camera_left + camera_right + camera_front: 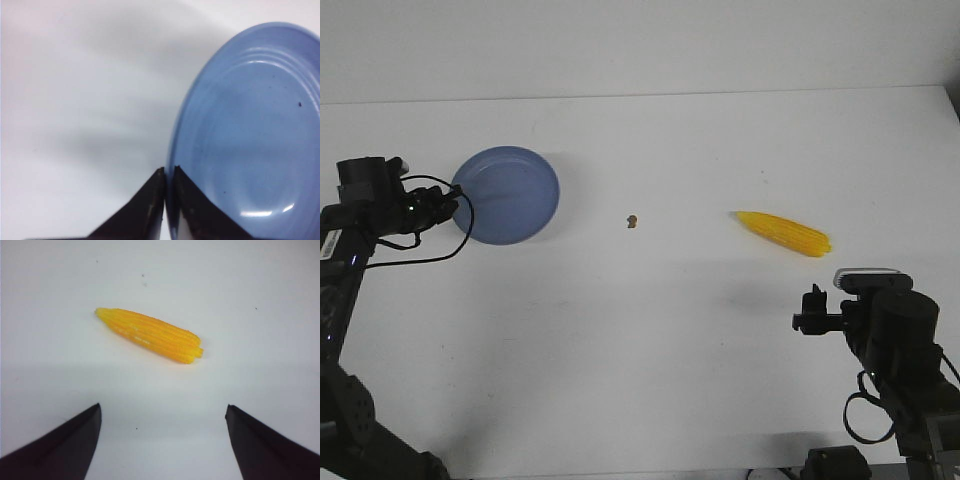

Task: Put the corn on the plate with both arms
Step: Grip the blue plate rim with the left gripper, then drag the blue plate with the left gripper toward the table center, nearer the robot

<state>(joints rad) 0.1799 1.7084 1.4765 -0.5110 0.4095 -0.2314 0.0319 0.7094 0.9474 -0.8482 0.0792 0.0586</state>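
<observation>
Next, the left gripper releases the plate on the bare white table (615, 347) between the brown speck and the table's near edge. The plate is still held by its rim above the table.
The periwinkle-blue plate (507, 194) is held up over the white table at the left. My left gripper (448, 207) is shut on its near-left rim; in the left wrist view the two black fingers (150, 200) pinch the plate's (250, 125) edge between them, left gripper (169, 171). A yellow corn cob (783, 233) lies on the table at the right, tip pointing left. My right gripper (810, 310) hovers a little nearer than the corn, open and empty; the right wrist view shows the corn (150, 335) beyond the wide-apart fingertips, right gripper (162, 407).
A tiny brown speck (633, 220) sits on the table between plate and corn. The table's far edge (640, 95) runs across the back. A black cable (440, 240) loops from the left wrist beside the plate.
</observation>
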